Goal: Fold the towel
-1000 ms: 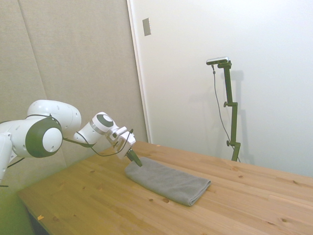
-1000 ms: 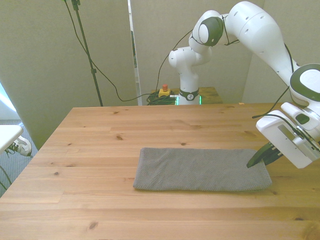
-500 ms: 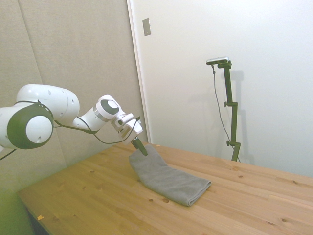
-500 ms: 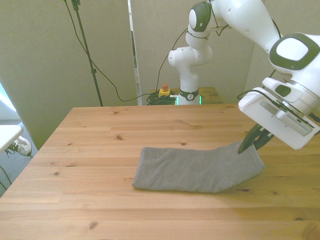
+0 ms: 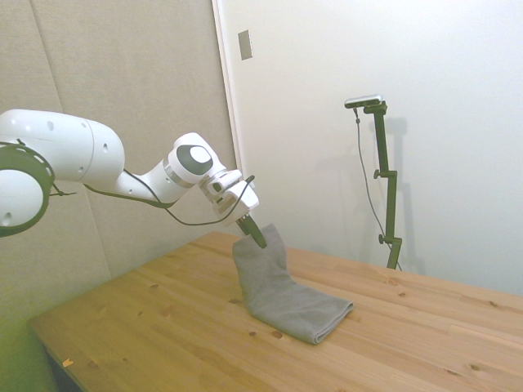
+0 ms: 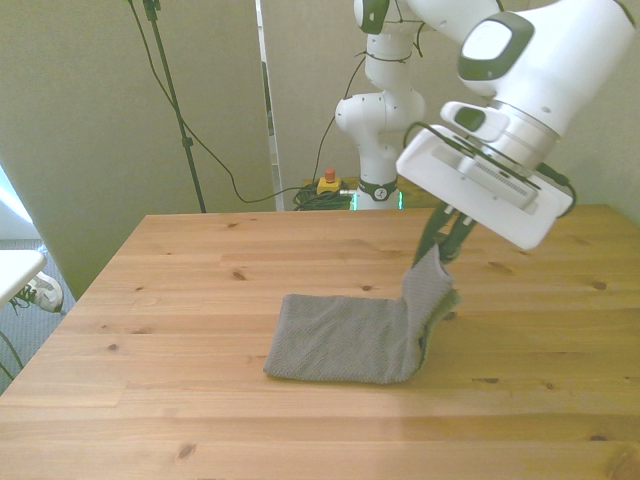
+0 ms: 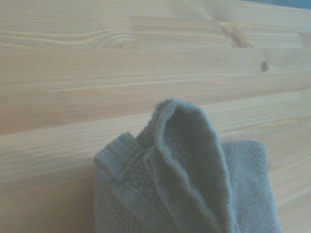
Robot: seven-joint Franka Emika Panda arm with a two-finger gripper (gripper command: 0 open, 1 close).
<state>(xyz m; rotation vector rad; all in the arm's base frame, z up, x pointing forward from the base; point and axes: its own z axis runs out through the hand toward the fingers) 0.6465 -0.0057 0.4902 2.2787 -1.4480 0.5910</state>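
Next, my gripper lets go of the grey towel's raised end at the corner (image 6: 272, 296) of its opposite, flat end that is nearer my base.
The grey towel (image 6: 345, 340) lies on the wooden table (image 6: 200, 280) with its end at the front view's right lifted off the wood. That raised end (image 5: 265, 253) hangs from my gripper (image 6: 443, 252), which is shut on the towel's edge above the table. In the side view my gripper (image 5: 255, 234) holds the cloth's far end up, and the rest slopes down to the flat part (image 5: 315, 314). The wrist view shows the pinched, bunched towel end (image 7: 189, 160) close up over the table planks.
A yellow box with a red button (image 6: 327, 183) and cables sit behind the table's far edge, beside the robot's base (image 6: 378, 190). A white object (image 6: 15, 270) stands off the table at the front view's left.
My gripper has risen and carried the towel's end up and toward the front view's left. The cloth has gone from lying flat to standing up at that end.
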